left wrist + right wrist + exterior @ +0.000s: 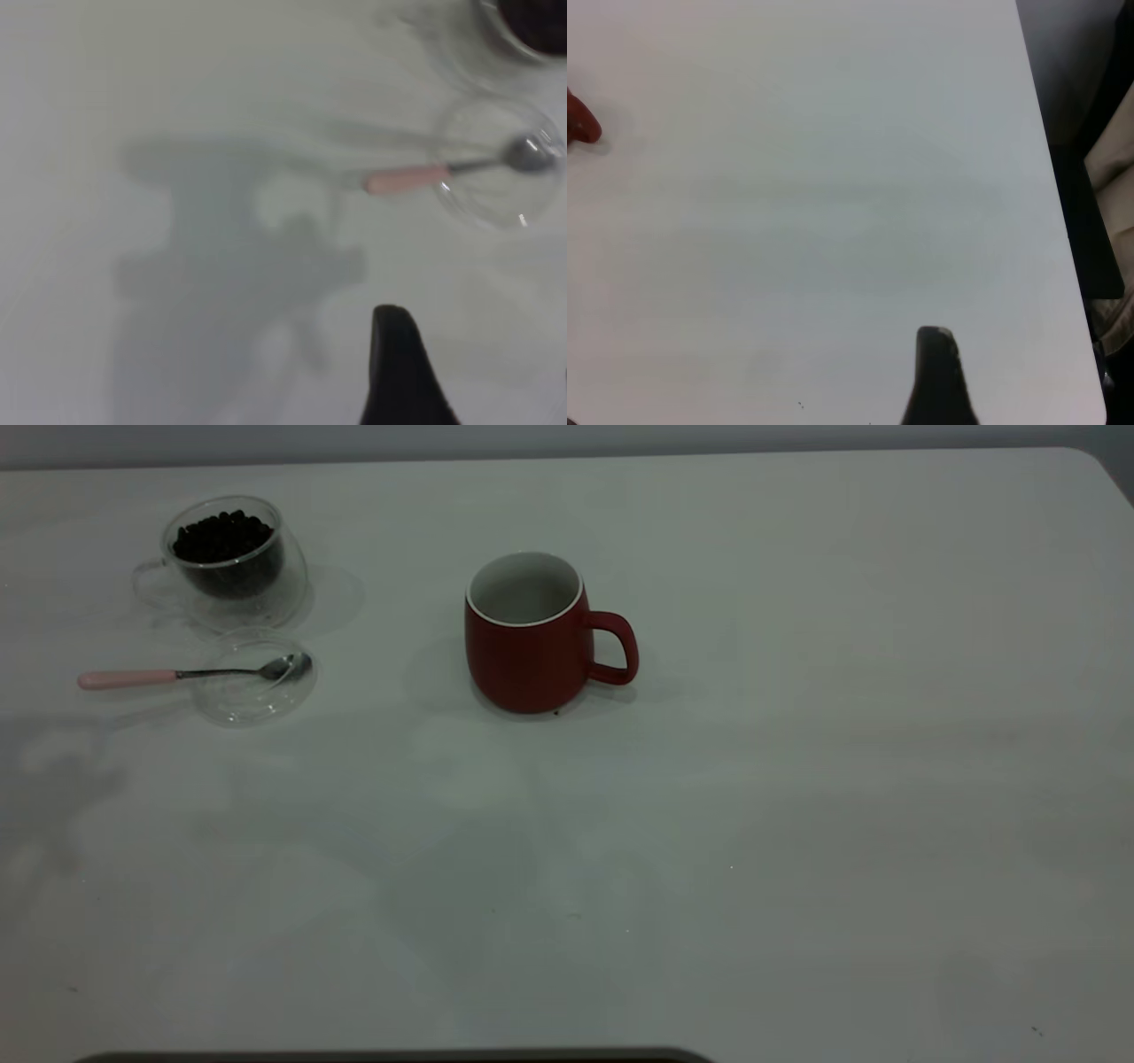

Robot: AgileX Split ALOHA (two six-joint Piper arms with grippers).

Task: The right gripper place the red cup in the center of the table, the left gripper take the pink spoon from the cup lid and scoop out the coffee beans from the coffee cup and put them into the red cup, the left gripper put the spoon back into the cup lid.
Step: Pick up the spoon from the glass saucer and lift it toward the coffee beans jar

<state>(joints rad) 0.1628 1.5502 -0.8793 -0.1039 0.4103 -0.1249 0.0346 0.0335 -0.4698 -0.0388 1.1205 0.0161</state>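
Next, I move my left gripper to the pink spoon on the cup lid and close it on the middle of the pink spoon's handle (pixel 135 678) (pixel 411 178).
The red cup (pixel 532 642) stands upright and empty near the middle of the table (pixel 797 824), handle to the right; a bit of it shows in the right wrist view (pixel 578 119). The coffee cup (pixel 232 558) with coffee beans (pixel 221 533) stands at the far left. In front of it lies the cup lid (pixel 252 700), with the pink spoon (pixel 177 675) resting bowl-in-lid, handle pointing left. The left gripper (pixel 399 354) hovers over bare table, apart from the spoon (pixel 416 177) and lid (pixel 496 199). The right gripper (pixel 935 372) is over bare table near the right edge. Neither arm shows in the exterior view.
The table's right edge (pixel 1050 177) runs close to the right gripper, with dark floor and a beige object (pixel 1112 159) beyond. A dark strip (pixel 399 1056) lies along the table's front edge. The coffee cup's rim (pixel 532 22) shows at the corner of the left wrist view.
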